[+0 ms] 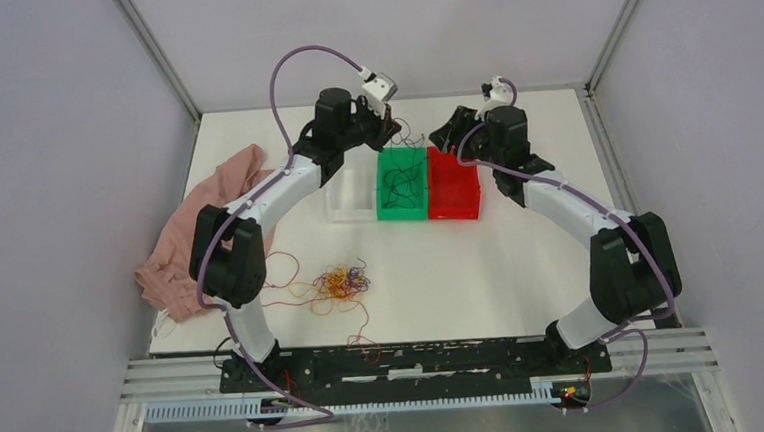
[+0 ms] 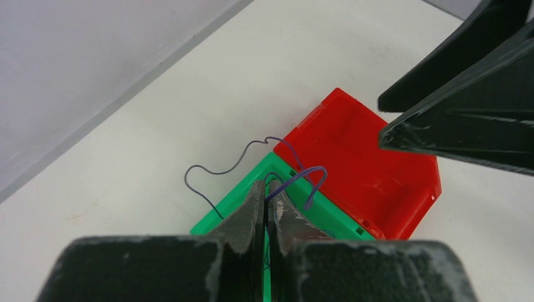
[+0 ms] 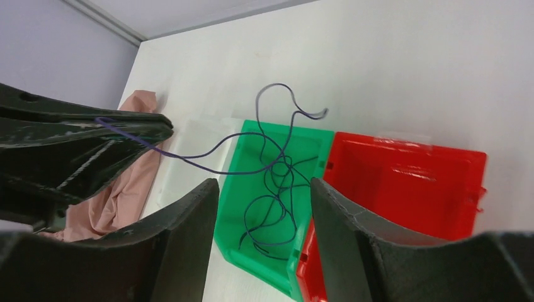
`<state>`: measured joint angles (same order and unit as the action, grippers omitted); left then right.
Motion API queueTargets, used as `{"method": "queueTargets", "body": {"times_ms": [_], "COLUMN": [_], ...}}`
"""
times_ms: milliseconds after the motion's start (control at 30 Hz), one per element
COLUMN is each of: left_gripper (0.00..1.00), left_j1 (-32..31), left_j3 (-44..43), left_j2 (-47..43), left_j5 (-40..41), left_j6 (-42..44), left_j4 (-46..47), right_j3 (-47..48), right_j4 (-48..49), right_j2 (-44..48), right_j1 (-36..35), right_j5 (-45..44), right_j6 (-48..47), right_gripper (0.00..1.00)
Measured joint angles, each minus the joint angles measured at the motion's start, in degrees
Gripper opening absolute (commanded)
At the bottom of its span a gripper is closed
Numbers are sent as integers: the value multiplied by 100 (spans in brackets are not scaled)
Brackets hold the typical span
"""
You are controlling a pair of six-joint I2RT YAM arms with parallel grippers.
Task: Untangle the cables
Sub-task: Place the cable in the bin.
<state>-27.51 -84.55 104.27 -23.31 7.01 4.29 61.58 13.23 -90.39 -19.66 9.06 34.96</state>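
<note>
I will drop the purple cable from my left gripper inside the green bin [image 1: 400,184] [image 2: 295,239], with the other purple cables there.
A tangle of red, orange-yellow and purple cables [image 1: 340,282] lies on the white table [image 1: 521,258] near the left arm's base. My left gripper [image 1: 390,127] hovers over the far edge of the green bin [image 1: 403,207]. In the left wrist view it [image 2: 264,184] is shut on a purple cable [image 2: 294,177] that trails over the bin's rim [image 2: 220,212]. My right gripper [image 1: 448,132] is open and empty [image 3: 264,180] above the bins. The right wrist view shows the held cable [image 3: 233,173] running down to more purple cables [image 3: 277,201] inside the green bin.
A red bin [image 1: 454,202] stands right of the green one and a clear bin [image 1: 350,210] left of it. A pink cloth [image 1: 204,232] lies at the table's left edge. The two grippers are close together over the bins' far side.
</note>
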Motion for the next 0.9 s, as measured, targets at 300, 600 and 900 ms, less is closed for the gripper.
{"method": "queueTargets", "body": {"times_ms": [300,600,900], "left_gripper": [3,3,3], "left_j1": [-114,-153,-474], "left_j3": [120,1067,1491], "left_j2": [223,87,-966], "left_j5": [588,236,-796], "left_j6": [686,1375,1965], "left_j4": [-254,-671,-592], "right_j3": [-164,111,719], "right_j4": [-710,-772,-688], "right_j2": [334,-240,-964], "right_j1": [70,46,-109], "right_j5": [-396,-317,-120], "right_j6": [44,232,343], "right_gripper": [55,55,58]}}
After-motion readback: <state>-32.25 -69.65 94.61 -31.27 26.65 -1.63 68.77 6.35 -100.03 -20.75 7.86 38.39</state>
